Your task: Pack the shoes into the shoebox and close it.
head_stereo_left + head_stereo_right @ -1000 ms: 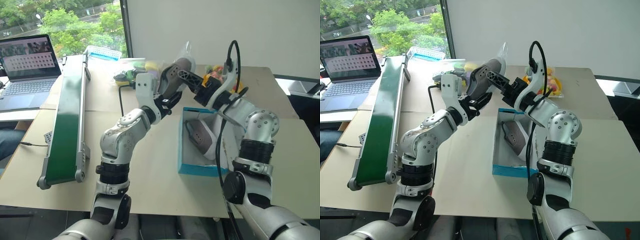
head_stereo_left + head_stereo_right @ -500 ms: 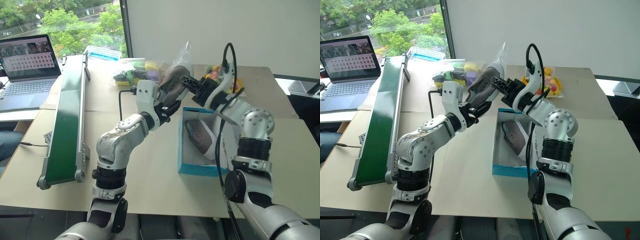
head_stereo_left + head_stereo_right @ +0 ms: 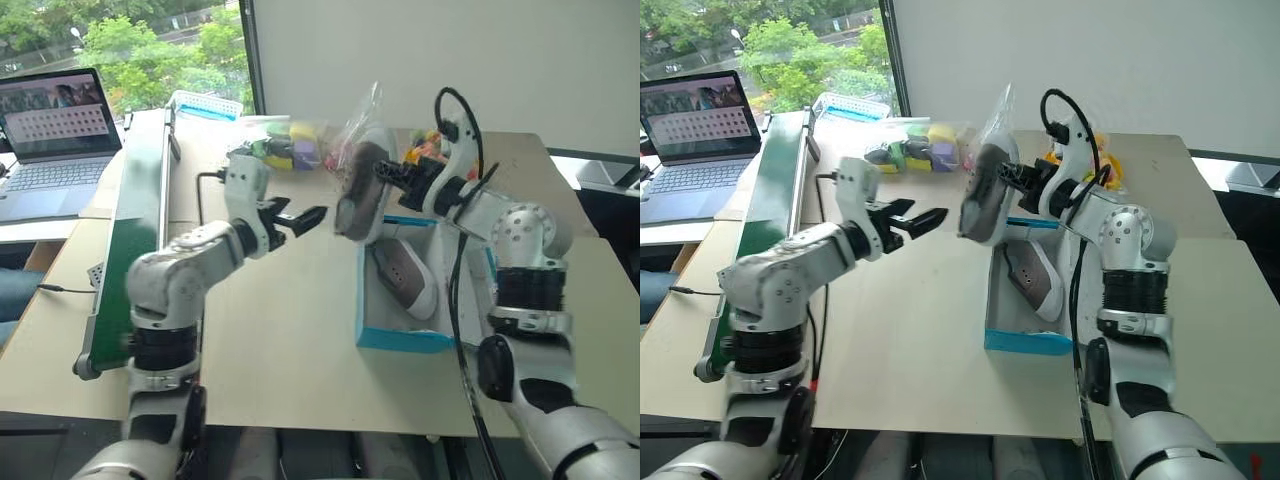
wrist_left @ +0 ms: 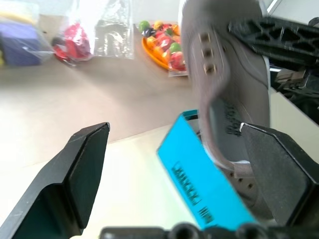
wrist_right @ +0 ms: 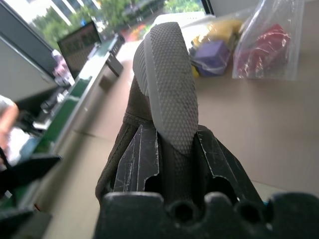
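Observation:
My right gripper needs to let go of the held shoe between the other shoe and the shoebox side (image 3: 388, 296) facing the conveyor.
One grey-taupe shoe (image 3: 360, 195) hangs in the air over the far left corner of the shoebox (image 3: 400, 338), its pale sole (image 5: 169, 94) facing up in the right wrist view. My right gripper (image 3: 387, 177) is shut on its heel end, with a black finger (image 5: 139, 159) on each side. The other shoe (image 3: 405, 275) lies inside the open cyan box. My left gripper (image 3: 300, 215) is open and holds nothing, a short way to the left of the held shoe. Its wide-spread fingers (image 4: 84, 164) frame that shoe (image 4: 219, 74) and the blue box wall (image 4: 199, 184).
A green conveyor (image 3: 135, 230) runs along the left of the table, with a laptop (image 3: 55, 130) beyond it. Plastic bags of toys (image 3: 290, 145), a white basket (image 3: 205, 105) and an orange plate of toy fruit (image 4: 162, 45) sit at the back.
My left gripper let go of the shoe, opened and swung away to the left. The right gripper closed on the shoe and now carries it alone, tipped lower towards the box.

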